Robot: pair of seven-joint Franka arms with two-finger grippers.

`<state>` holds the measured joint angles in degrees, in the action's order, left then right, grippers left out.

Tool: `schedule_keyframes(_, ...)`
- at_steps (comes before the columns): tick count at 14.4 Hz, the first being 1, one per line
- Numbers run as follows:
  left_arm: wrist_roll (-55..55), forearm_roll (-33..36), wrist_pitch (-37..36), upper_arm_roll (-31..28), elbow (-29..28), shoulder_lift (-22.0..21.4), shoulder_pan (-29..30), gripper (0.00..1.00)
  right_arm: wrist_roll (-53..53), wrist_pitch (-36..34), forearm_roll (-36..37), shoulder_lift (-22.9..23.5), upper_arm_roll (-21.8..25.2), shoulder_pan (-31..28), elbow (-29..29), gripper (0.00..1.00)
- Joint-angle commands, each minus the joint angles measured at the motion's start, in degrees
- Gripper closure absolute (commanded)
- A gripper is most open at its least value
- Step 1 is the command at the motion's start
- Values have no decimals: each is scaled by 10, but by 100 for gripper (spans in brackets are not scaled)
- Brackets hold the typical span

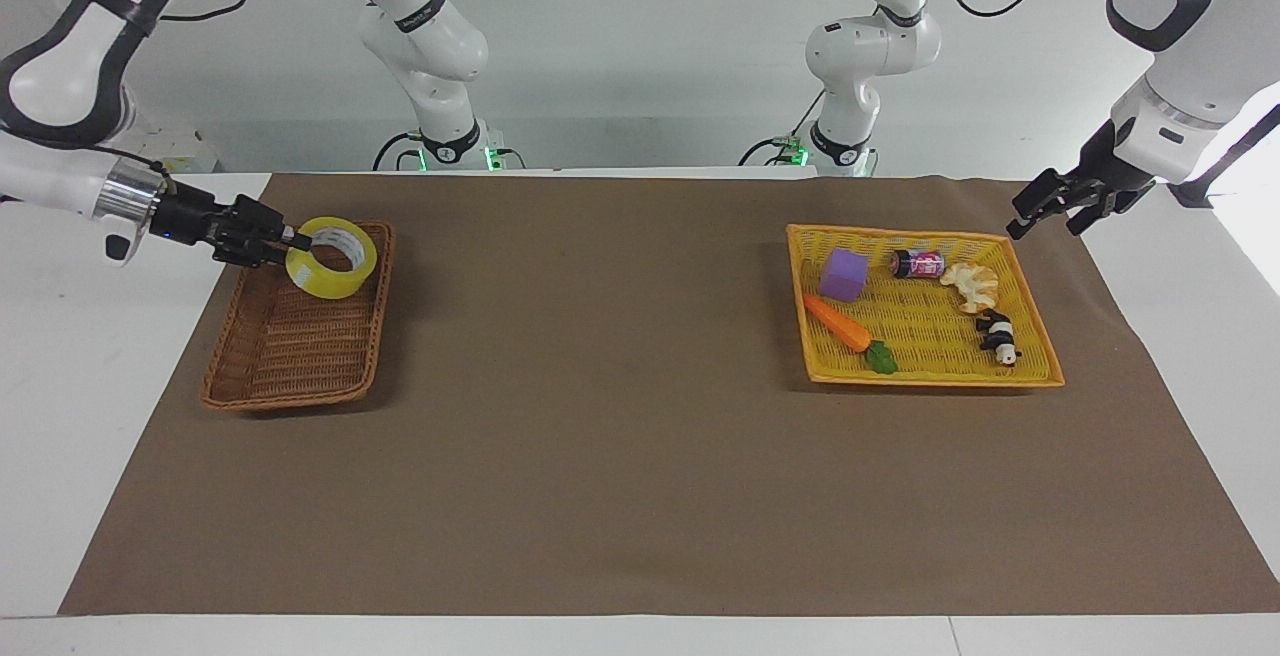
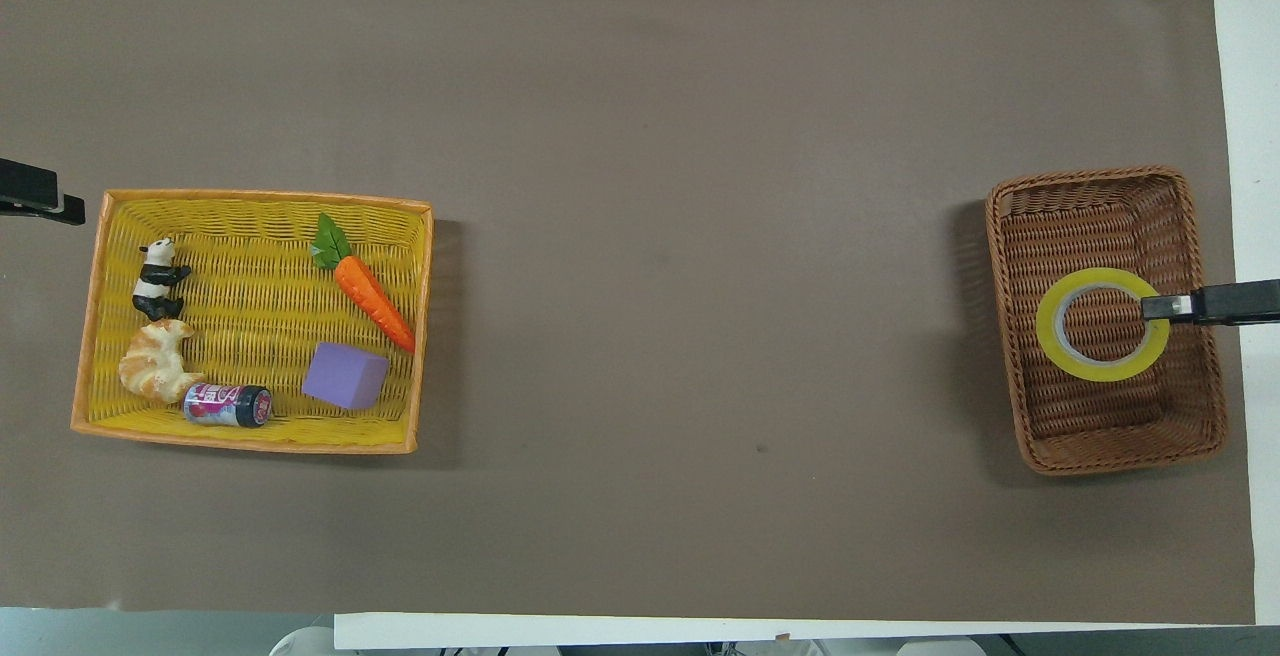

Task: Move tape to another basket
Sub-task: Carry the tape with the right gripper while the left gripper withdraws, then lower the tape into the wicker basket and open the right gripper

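Note:
My right gripper is going to set the yellow tape roll down in the middle of the brown wicker basket's bottom point(image 2: 1087, 333) and leave it there.
The yellow tape roll point(image 1: 322, 282) hangs tilted in my right gripper point(image 1: 290, 241), which is shut on its wall. It is held over the brown wicker basket point(image 1: 290, 398), above its middle, well clear of the rim. In the overhead view the tape point(image 2: 1050, 341) lies over the middle of the basket point(image 2: 1100, 464), with my right gripper's tips point(image 2: 1152, 308) on its rim. My left gripper point(image 1: 1045, 221) is open and empty, in the air past the yellow tray's end at the left arm's end of the table; only its tip point(image 2: 40, 204) shows in the overhead view.
The yellow-orange tray basket point(image 1: 930, 379) holds a purple cube point(image 1: 843, 274), a carrot point(image 1: 838, 323), a small can point(image 1: 918, 264), an orange-and-white toy point(image 1: 970, 284) and a panda figure point(image 1: 997, 336). A brown mat point(image 1: 620, 436) covers the table.

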<state>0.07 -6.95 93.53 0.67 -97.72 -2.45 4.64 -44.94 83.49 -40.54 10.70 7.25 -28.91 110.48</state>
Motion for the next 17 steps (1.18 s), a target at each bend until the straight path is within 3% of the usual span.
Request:
schedule_keyframes(1,3,12,-4,9,-15,-15,3,0,-53,-4,16,44,-8,-13,-23,100)
schedule_keyframes(4,6,22,8,12,-33,-23,-10,0,-57,18,34,46,-8,-12,-18,100)
schedule_keyframes(10,7,26,-56,15,16,-15,-18,0,-80,50,44,49,-8,-10,8,100)
schedule_keyframes(13,8,68,-88,17,40,-14,-34,0,-83,62,44,48,-8,-10,17,100)
schedule_keyframes(17,17,87,-78,18,35,-16,-45,0,-115,63,44,64,-8,-16,16,100)
